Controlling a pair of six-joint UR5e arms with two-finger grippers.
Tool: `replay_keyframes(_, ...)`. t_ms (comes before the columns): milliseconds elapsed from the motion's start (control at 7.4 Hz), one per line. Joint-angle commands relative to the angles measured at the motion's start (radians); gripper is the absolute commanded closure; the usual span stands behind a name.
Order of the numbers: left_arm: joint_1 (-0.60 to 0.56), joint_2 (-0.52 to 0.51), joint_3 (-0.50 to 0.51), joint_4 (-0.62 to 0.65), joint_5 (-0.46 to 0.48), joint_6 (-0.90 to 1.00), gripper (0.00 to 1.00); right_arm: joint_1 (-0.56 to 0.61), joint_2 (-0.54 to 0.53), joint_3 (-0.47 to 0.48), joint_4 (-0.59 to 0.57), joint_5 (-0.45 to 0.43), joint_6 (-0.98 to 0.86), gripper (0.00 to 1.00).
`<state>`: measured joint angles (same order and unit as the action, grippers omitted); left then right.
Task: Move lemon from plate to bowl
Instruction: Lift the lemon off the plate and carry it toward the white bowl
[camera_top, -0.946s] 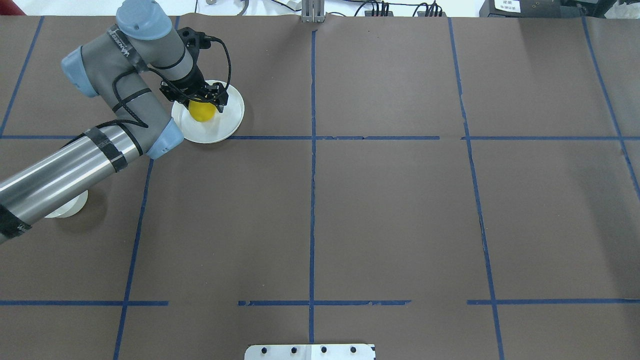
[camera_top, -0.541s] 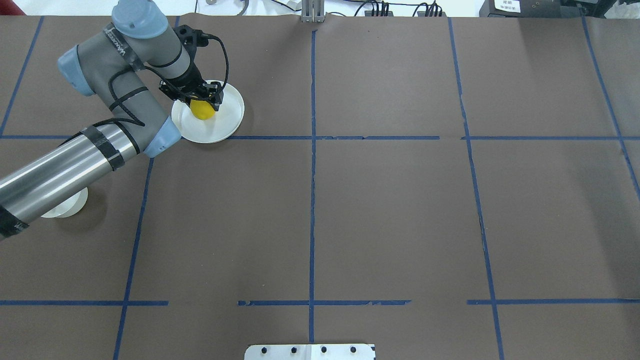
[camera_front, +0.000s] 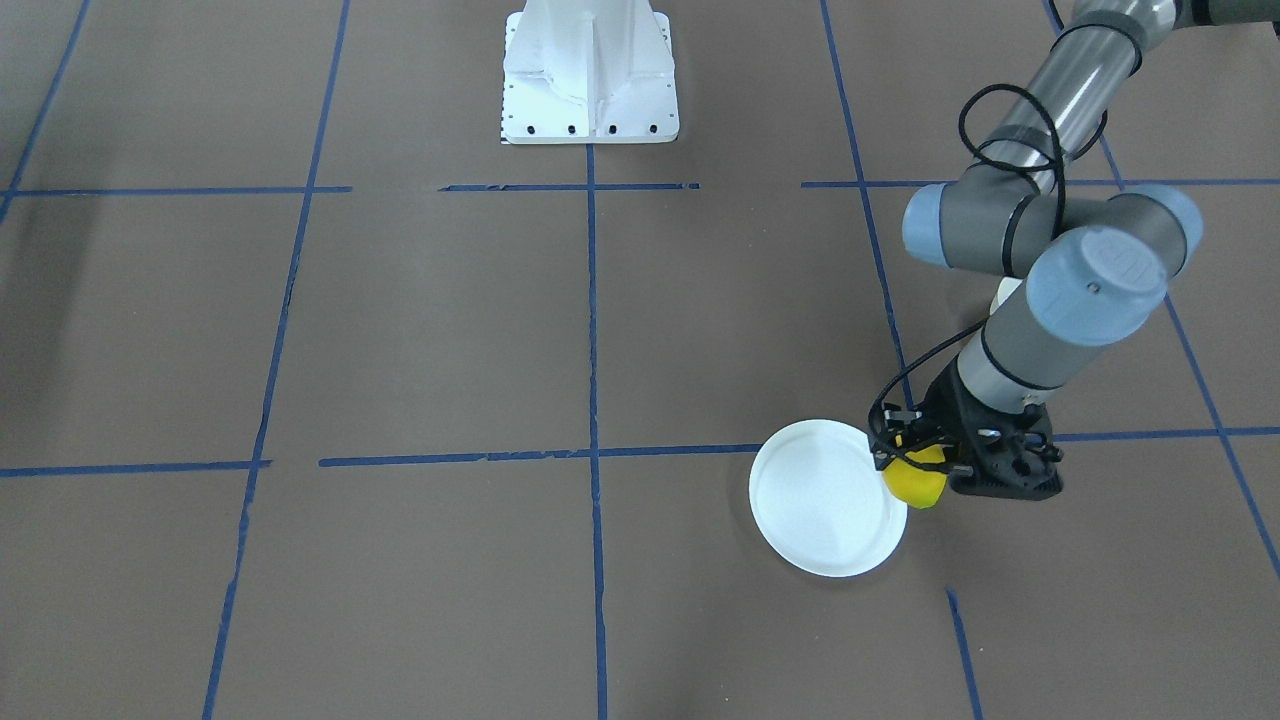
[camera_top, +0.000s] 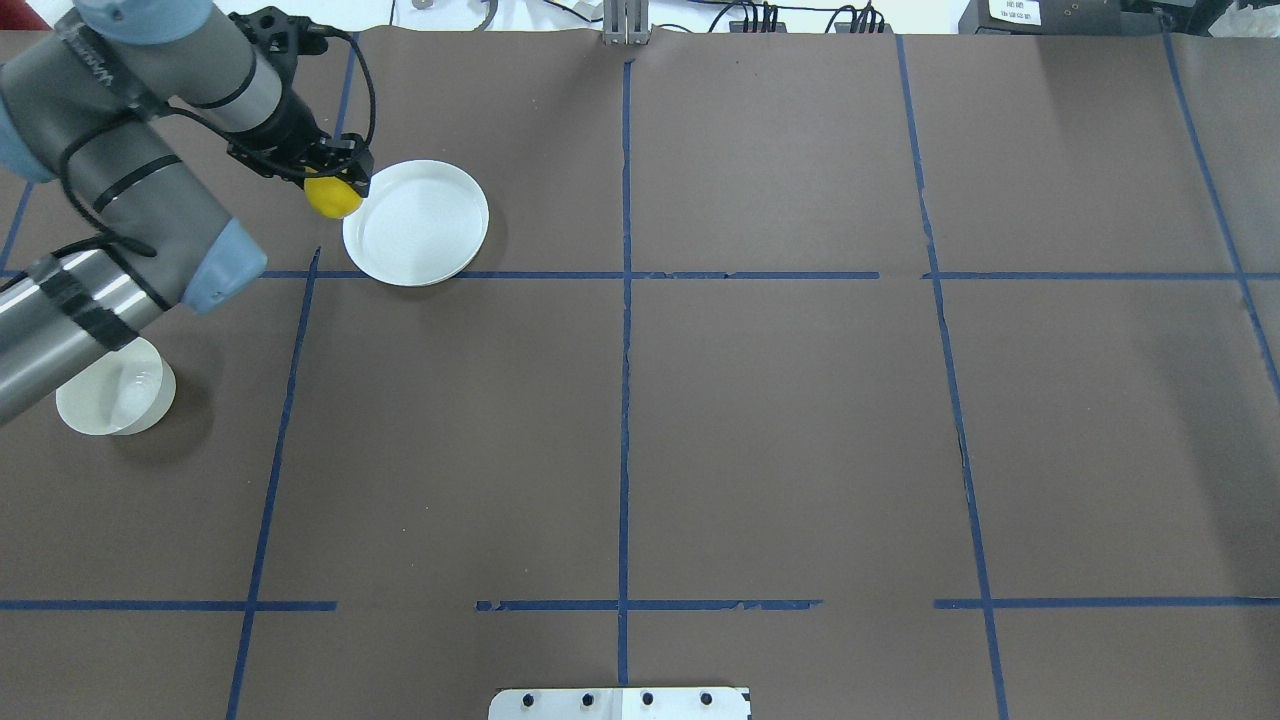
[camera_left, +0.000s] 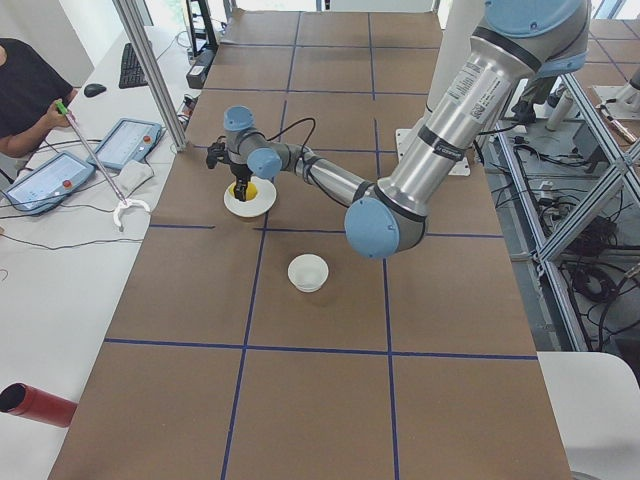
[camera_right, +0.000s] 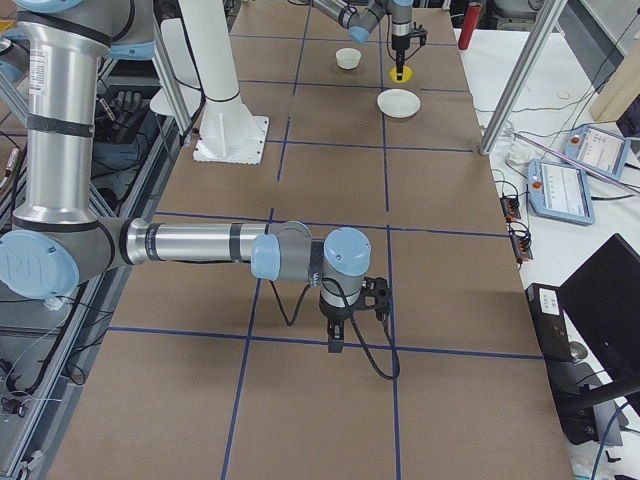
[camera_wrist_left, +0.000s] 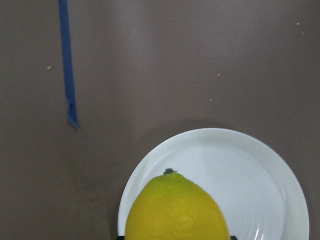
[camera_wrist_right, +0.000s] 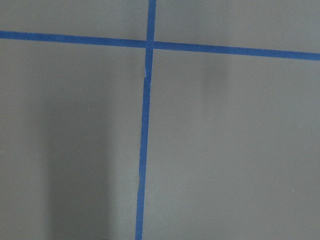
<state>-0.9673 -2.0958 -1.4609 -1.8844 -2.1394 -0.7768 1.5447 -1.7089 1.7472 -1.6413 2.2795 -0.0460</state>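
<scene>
I need to let go of the yellow lemon with my left gripper inside the small deep bowl (camera_front: 1047, 312) that is partly under the arm.
My left gripper (camera_top: 335, 188) is shut on the yellow lemon (camera_top: 334, 197) and holds it in the air over the left rim of the flat white plate (camera_top: 430, 225). The plate has nothing on it. In the front-facing view the lemon (camera_front: 918, 481) hangs beside the plate (camera_front: 820, 497). The left wrist view shows the lemon (camera_wrist_left: 176, 210) above the plate (camera_wrist_left: 255, 175). The small deep bowl (camera_top: 115, 398) stands nearer the robot, partly under the left arm. My right gripper (camera_right: 335, 345) shows only in the exterior right view, far from these things; I cannot tell whether it is open.
Brown table cover with blue tape lines (camera_top: 625, 300). The white robot base plate (camera_front: 590, 70) is at the table's near edge. An operator sits at a side table with tablets (camera_left: 120, 145) along the far long side.
My left gripper has risen with the lemon off the plate and moved left, to over the plate's left rim. The arm has swung left and uncovered more of the bowl.
</scene>
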Motion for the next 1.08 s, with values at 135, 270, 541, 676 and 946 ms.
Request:
replay_keyframes(135, -0.005, 0.401, -0.302, -0.033, 0.007, 0.152, 1.00, 0.000, 0.000, 0.000, 0.000, 0.000, 0.000, 0.00)
replay_keyframes(270, -0.004, 0.519, -0.326, -0.089, 0.007, 0.174, 1.00, 0.000, 0.000, 0.000, 0.000, 0.000, 0.000, 0.00)
replay_keyframes(541, -0.004, 0.601, -0.320, -0.119, 0.009, 0.172, 1.00, 0.000, 0.000, 0.000, 0.000, 0.000, 0.000, 0.00)
replay_keyframes(676, -0.002, 0.609, -0.309, -0.119, 0.007, 0.169, 1.00, 0.000, 0.000, 0.000, 0.000, 0.000, 0.000, 0.00)
replay_keyframes(946, 0.002, 0.609, -0.312, -0.117, 0.003, 0.162, 1.00, 0.000, 0.000, 0.000, 0.000, 0.000, 0.000, 0.00)
